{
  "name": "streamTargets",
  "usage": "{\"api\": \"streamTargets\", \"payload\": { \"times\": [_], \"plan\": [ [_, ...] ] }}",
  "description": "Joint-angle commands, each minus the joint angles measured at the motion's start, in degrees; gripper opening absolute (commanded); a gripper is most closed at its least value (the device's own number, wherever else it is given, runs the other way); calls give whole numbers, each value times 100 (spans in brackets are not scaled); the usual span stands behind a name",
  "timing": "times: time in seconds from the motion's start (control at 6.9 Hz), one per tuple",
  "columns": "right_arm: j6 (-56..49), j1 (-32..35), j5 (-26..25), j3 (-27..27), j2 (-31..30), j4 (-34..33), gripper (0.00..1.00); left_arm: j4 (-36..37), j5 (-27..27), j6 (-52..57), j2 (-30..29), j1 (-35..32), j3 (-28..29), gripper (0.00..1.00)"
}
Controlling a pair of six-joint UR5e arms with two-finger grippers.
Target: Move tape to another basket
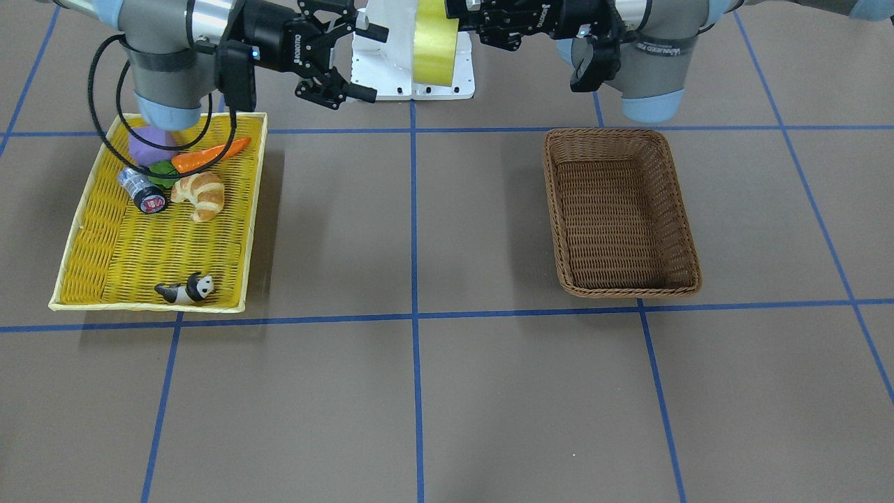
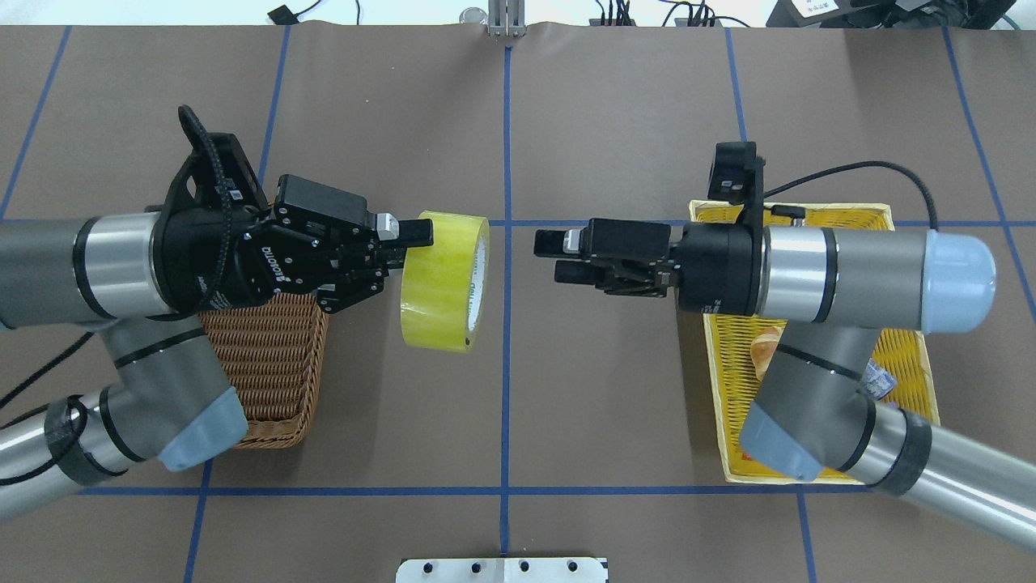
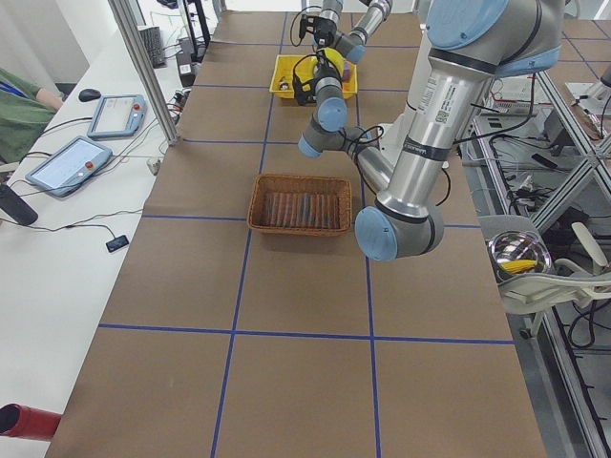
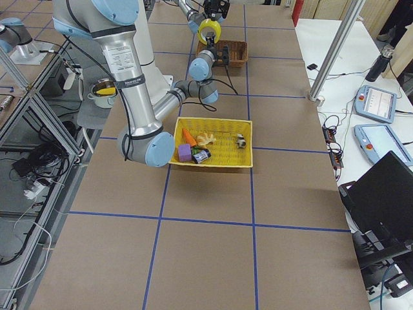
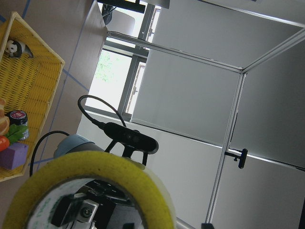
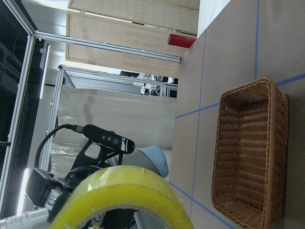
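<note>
Next, I release the tape from my left gripper on the bottom of the brown wicker basket (image 1: 609, 235), toward the basket's front rim. The tape now hangs in the air beside the basket.
The tape (image 2: 443, 279), a wide yellow roll, hangs in the air over the table's middle line, standing on edge. My left gripper (image 2: 407, 249) is shut on its rim and holds it beside the brown wicker basket (image 2: 267, 364), which lies partly under my left arm and is empty in the front-facing view (image 1: 621, 209). My right gripper (image 2: 557, 257) is open and empty, facing the roll with a short gap between them. The front-facing view shows its spread fingers (image 1: 349, 59) next to the tape (image 1: 433, 49). The roll fills the bottom of the left wrist view (image 5: 95, 191) and of the right wrist view (image 6: 124, 191).
The shallow yellow tray (image 1: 84, 230) under my right arm holds a croissant (image 1: 201, 194), a carrot (image 1: 209, 155), a purple block (image 1: 148, 145), a silvery cylinder (image 1: 142, 190) and a panda figure (image 1: 187, 289). The white base plate (image 1: 377, 70) is behind the tape.
</note>
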Motion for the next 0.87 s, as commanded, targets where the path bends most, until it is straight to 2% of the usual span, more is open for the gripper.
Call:
{"api": "streamTargets", "payload": {
  "times": [0.0, 0.14, 0.29, 0.43, 0.58, 0.72],
  "plan": [
    [-1306, 1132, 820, -57, -42, -1056, 100, 1338, -1255, 904, 52, -1114, -12, 0],
    [-2298, 1527, 830, -57, -43, -2037, 100, 2260, -1827, 1806, 70, -1511, -29, 0],
    [-3300, 1836, 804, -14, -8, -2935, 100, 2747, -2041, 2659, 348, -1663, -56, 0],
    [-4311, 2204, 838, -5, 1, -3805, 100, 2778, -2043, 3407, 786, -1725, -30, 0],
    [-5374, 2426, 847, -31, 1, -4597, 100, 3109, -2043, 4076, 1025, -1795, -38, 0],
    [-6168, 2532, 865, -14, -25, -5397, 100, 3756, -2052, 5075, 1176, -1813, -56, 0]
  ]
}}
